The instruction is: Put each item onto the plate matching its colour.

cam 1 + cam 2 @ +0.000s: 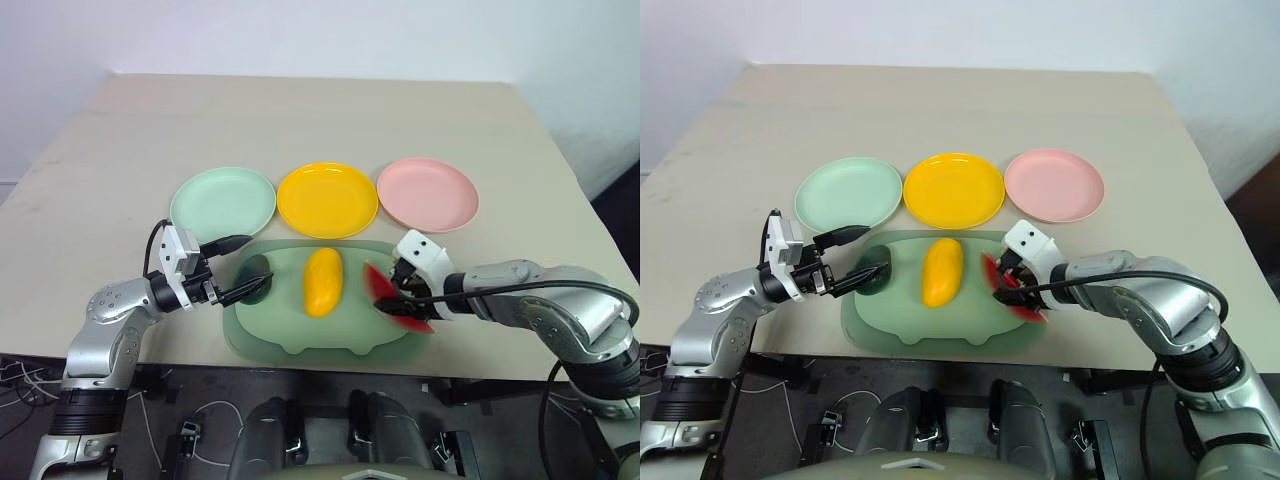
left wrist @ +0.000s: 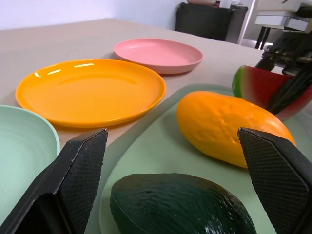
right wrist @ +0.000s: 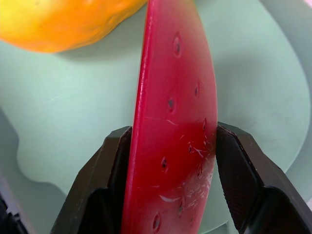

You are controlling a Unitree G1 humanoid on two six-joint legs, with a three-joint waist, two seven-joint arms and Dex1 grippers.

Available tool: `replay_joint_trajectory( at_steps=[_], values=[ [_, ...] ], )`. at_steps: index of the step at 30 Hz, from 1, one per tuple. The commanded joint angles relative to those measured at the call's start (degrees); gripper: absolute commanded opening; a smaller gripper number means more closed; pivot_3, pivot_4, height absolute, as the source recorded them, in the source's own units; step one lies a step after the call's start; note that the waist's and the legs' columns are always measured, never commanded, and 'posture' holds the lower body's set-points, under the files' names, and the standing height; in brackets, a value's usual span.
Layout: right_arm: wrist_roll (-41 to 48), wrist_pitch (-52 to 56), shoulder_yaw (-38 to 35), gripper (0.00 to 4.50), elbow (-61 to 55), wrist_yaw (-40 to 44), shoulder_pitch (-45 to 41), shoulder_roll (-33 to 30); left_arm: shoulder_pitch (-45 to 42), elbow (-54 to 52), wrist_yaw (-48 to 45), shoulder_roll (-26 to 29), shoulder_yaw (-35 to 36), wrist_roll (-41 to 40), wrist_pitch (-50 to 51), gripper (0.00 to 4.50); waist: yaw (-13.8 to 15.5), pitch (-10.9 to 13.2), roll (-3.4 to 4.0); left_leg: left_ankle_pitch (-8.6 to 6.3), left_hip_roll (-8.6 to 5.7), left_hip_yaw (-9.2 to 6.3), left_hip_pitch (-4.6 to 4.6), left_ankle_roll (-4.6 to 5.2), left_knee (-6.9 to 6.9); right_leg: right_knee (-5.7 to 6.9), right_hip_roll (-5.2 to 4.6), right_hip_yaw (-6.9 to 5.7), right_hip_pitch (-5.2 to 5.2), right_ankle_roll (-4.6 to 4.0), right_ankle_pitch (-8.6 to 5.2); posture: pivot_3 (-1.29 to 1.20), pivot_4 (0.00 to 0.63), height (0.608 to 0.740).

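Observation:
Next, my right gripper releases the red watermelon wedge near the middle of the pink plate point(image 1: 433, 200), next to the yellow plate.
The dark green avocado piece point(image 2: 180, 204), the yellow mango point(image 1: 322, 281) and the red watermelon wedge point(image 3: 170, 87) all lie on the pale green tray. My left gripper point(image 1: 255, 262) is open and level, one finger on each side of the avocado without touching it. My right gripper point(image 1: 400, 300) points down and is shut on the watermelon wedge at the tray's right end, pads pressed on both flat red faces. Behind the tray stand the mint green plate point(image 1: 222, 203), the yellow plate point(image 1: 327, 199) and the pink plate point(image 1: 427, 193), all bare.
The pig-shaped tray point(image 1: 290, 335) sits close to the front edge of the beige table point(image 1: 300, 110). The three plates stand in a row just behind it, nearly touching one another. Open tabletop stretches behind the plates and to both sides.

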Motion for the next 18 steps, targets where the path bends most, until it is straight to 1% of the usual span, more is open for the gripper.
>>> replay_joint_trajectory(
  at_steps=[1,4,7,10,13,15,18],
  values=[
    [2.4,-1.4,-6.0,2.24,-1.1,3.4,-1.3,-0.2,0.3,-2.4,0.3,0.9,1.4,-0.8,0.2,4.5,0.0,0.0,0.01,0.0,0.0,0.0,0.0,0.0,0.0,0.0,0.0,0.0,-0.01,0.0,0.0,0.0,0.15,0.696],
    [1.7,-2.6,-10.1,2.24,2.1,5.1,-5.0,-2.2,1.0,-3.4,0.7,1.2,1.8,-0.9,0.2,4.5,-0.1,0.0,0.04,0.0,0.0,0.0,-0.03,0.0,0.01,0.01,0.0,0.01,-0.03,0.02,0.02,0.0,0.15,0.696],
    [-0.9,-4.4,-11.6,2.24,10.3,5.4,-10.0,-2.5,1.8,-4.9,1.5,1.2,2.3,-1.3,0.9,4.5,-0.1,0.0,0.03,0.0,-0.01,0.01,-0.02,0.0,0.01,0.01,0.0,0.01,-0.04,-0.01,0.01,0.0,0.15,0.696],
    [-6.0,-9.2,-9.1,2.24,22.1,6.6,-16.3,-2.0,2.7,-6.1,2.1,1.5,2.6,-1.5,1.2,4.5,-0.2,0.0,0.04,0.0,0.0,0.03,-0.03,0.0,0.0,0.02,0.0,0.01,-0.07,-0.1,0.06,0.0,0.15,0.696],
    [-10.9,-14.2,-5.6,2.24,31.9,8.7,-20.6,-0.8,3.2,-6.7,2.6,1.5,2.9,-1.7,1.4,4.5,-0.3,0.0,0.05,0.01,0.0,0.05,-0.06,-0.01,-0.02,0.05,0.01,0.01,-0.13,-0.12,0.12,0.0,0.15,0.696],
    [-17.1,-22.4,-1.7,2.24,45.3,10.5,-25.6,2.1,3.7,-7.3,3.1,1.6,3.1,-1.7,1.5,4.5,-0.5,0.1,0.07,0.02,0.01,0.06,-0.05,-0.02,-0.02,0.08,0.02,0.01,-0.14,-0.04,0.17,0.0,0.15,0.696],
    [-24.7,-32.5,1.7,2.24,61.4,10.8,-31.4,6.5,4.2,-7.7,3.3,1.5,3.6,-1.7,1.6,4.5,-1.0,0.1,0.09,0.05,0.01,0.15,-0.04,-0.06,-0.01,0.14,0.03,0.04,-0.15,-0.01,0.18,0.0,0.15,0.696]
  ],
)
